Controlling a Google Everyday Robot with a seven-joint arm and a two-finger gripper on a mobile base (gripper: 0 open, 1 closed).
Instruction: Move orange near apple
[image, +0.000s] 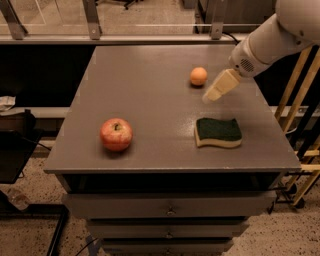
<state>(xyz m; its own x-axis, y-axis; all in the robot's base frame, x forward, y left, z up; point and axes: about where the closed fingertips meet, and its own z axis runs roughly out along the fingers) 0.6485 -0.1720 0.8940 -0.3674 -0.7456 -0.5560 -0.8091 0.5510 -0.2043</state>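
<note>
The orange has to move near the apple, so my gripper will next go to the orange's side (203, 77) that faces the white arm and close there.
The small orange (198, 76) sits on the grey table (150, 95) toward the back right. The red-yellow apple (116, 134) sits near the front left of the table, well apart from the orange. My gripper (212, 94) hangs on the white arm coming in from the upper right; its tip is just right of and slightly in front of the orange, above the tabletop, not touching it.
A green sponge with a pale base (218, 132) lies front right, below the gripper. Drawers (170, 210) sit under the tabletop. A glass railing (90, 20) runs behind the table, wooden slats (300, 115) stand at the right.
</note>
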